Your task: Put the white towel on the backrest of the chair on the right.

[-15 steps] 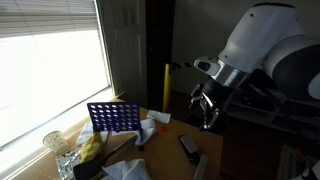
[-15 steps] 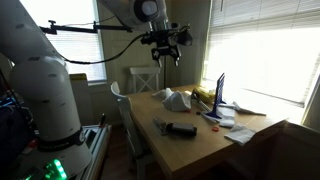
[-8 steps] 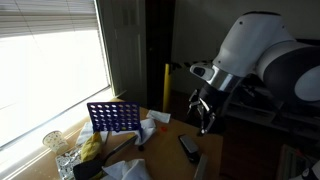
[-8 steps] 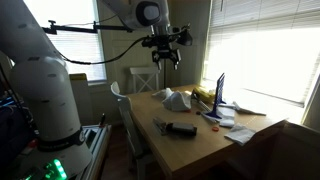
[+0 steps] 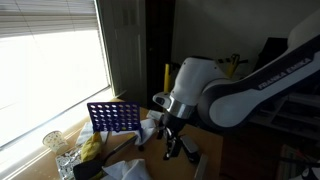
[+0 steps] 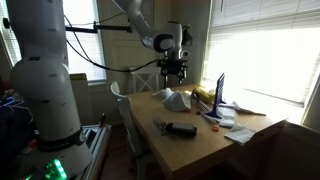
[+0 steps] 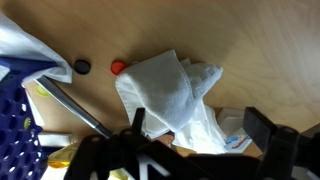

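I need to next move my gripper to the crumpled fold in the middle [image 5: 137, 166] [image 7: 174, 108] of the white towel and close it there.
The white towel [image 7: 170, 95] lies crumpled on the wooden table [image 7: 260, 50]. It also shows in both exterior views [image 5: 150, 128] [image 6: 173, 98]. My gripper [image 7: 198, 128] is open, and its two fingers point at the towel from above. In both exterior views it [image 6: 176, 72] [image 5: 176, 146] hangs well above the towel. A white chair [image 6: 140, 80] stands behind the table's far end. A white backrest [image 6: 268, 140] shows at the table's left side.
A blue upright grid game [image 5: 112, 118] [image 6: 219, 92] stands by the window, with papers and yellow items around it. A black object [image 6: 180, 129] [image 5: 188, 147] lies mid-table. A red disc [image 7: 117, 67] and a black disc [image 7: 82, 66] lie beside the towel. A patterned cup [image 5: 53, 141] is near the window.
The arm has swung in and lowered the gripper part of the way, still well above the towel on the table. The towel has not moved.
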`<state>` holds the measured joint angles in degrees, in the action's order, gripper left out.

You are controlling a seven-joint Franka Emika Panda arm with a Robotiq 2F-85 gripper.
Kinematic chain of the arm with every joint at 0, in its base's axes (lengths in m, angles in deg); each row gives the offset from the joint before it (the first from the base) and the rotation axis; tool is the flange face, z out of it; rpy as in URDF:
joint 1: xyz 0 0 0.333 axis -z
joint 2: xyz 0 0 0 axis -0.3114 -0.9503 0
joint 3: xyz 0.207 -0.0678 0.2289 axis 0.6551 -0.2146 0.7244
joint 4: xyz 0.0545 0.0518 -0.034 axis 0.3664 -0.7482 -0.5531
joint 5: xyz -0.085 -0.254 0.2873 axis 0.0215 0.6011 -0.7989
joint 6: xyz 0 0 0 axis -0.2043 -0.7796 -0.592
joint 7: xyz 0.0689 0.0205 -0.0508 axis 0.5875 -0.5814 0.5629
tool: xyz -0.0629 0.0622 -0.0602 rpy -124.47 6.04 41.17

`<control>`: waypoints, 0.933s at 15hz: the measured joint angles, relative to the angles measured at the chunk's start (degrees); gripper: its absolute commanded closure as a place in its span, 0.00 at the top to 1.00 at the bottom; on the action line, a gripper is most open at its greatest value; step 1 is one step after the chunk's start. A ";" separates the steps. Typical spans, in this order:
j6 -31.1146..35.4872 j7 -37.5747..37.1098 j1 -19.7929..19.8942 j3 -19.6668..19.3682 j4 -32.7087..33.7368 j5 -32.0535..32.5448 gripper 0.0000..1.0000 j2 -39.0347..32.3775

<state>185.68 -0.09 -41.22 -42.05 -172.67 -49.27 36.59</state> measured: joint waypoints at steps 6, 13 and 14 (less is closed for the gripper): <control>-0.06 2.85 2.90 6.46 17.41 1.86 1.00 -18.18; -0.28 2.34 3.61 7.41 22.31 4.31 1.00 -22.96; -0.29 2.34 4.10 7.88 22.03 4.63 1.00 -22.97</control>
<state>185.39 2.25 -37.12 -34.17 -150.64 -44.63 13.62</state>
